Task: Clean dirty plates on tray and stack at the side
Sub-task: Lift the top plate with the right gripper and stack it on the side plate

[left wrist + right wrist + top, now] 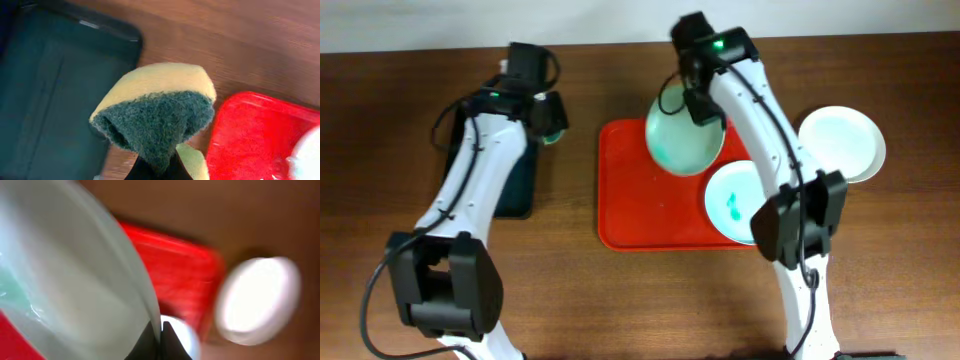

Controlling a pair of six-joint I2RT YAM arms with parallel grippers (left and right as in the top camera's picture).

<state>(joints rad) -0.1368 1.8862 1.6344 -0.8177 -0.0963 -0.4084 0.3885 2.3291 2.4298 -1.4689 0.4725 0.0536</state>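
Next, my right gripper lets go of the pale mint plate on top of the white plate (842,144) (258,300) beside the red tray.
The red tray (650,205) lies at the table's middle. My right gripper (703,108) is shut on the rim of a pale mint plate (682,140) and holds it tilted above the tray's far edge; the plate fills the left of the right wrist view (70,275). A second plate (732,200) with teal smears lies on the tray's right side. A third, white plate (841,142) lies on the table right of the tray, also in the right wrist view (257,300). My left gripper (548,118) is shut on a yellow and green sponge (157,112) left of the tray.
A black tray (517,180) lies at the left under the left arm, also in the left wrist view (45,90). The red tray's corner shows in the left wrist view (255,135). Bare wood lies between the two trays.
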